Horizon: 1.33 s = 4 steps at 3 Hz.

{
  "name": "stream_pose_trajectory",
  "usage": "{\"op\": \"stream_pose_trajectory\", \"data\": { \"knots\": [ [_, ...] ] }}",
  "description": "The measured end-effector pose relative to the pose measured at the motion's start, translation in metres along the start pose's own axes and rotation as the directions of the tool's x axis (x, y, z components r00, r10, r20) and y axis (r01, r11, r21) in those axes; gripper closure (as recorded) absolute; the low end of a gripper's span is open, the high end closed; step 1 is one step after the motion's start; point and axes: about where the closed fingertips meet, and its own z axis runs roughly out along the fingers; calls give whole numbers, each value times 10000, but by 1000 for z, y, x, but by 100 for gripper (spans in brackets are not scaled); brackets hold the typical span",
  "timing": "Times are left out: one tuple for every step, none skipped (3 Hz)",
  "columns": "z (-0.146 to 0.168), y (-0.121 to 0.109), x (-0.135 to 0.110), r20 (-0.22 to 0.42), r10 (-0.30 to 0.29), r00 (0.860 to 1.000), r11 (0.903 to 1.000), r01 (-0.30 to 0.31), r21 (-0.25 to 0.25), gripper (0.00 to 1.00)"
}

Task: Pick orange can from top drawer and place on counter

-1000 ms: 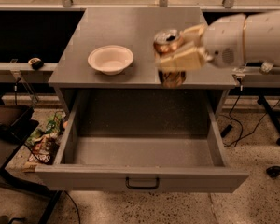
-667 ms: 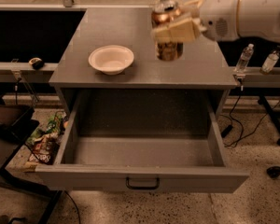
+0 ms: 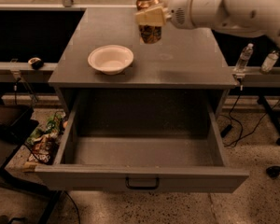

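Observation:
My gripper should put the orange can down on the counter point(image 3: 137, 55) close beside the white bowl's rim.
The orange can point(image 3: 149, 31) is upright in my gripper point(image 3: 151, 17), which is shut on its middle and holds it above the counter point(image 3: 186, 62), right of the white bowl. Its silver top shows above the beige fingers point(image 3: 149, 17). My white arm comes in from the upper right. The top drawer point(image 3: 144, 148) is pulled fully open below, its speckled grey inside empty, with the black handle point(image 3: 142, 184) on its front panel.
A white bowl point(image 3: 110, 58) sits on the counter's left half. Two clear bottles point(image 3: 242, 59) stand on a rail to the right. Cables and a bag of clutter point(image 3: 42, 141) lie on the floor at the left.
My gripper has carried the can from over the counter's right side leftward and farther back, toward the counter's middle.

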Motion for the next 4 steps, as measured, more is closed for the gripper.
{"op": "stream_pose_trajectory", "data": {
  "knots": [
    [50,-17,28,396,554,9977,9981,-564,261,100],
    [89,-25,59,990,756,9922,9965,-789,293,100],
    [119,-26,87,1379,867,9866,9956,-907,233,100],
    [131,-26,99,1365,854,9870,9956,-898,259,100]
  ]
}}
